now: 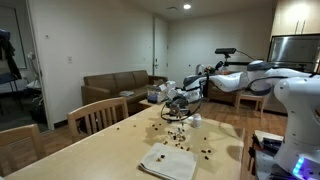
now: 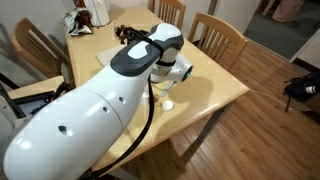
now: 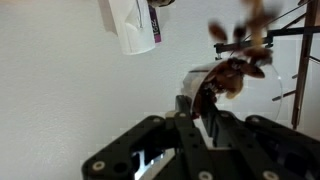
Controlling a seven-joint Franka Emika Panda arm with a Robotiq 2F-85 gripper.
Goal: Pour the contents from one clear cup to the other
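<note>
My gripper is staying high above the table [image 1: 171,120], near the heap of brown bits. It will let go of the clear cup up there.
My gripper [image 3: 200,118] is shut on a clear cup [image 3: 222,78] that holds brown bits, and it grips the cup by the rim. The cup is tilted above the table, and brown bits [image 3: 243,32] are in the air beyond its mouth. In an exterior view the gripper [image 1: 177,101] hovers over the far middle of the table, above a heap of brown bits [image 1: 176,131]. A small pale bottle [image 1: 195,120] stands on the table just beside it. This cup also shows in the wrist view [image 3: 131,26] and in an exterior view [image 2: 168,103].
A white cloth [image 1: 168,160] lies on the wooden table [image 1: 110,150] near the front, with brown bits scattered around it. Wooden chairs [image 1: 97,114] stand at the table's sides. A dark stand [image 3: 296,60] is far behind the held cup in the wrist view. My arm [image 2: 100,110] blocks much of one exterior view.
</note>
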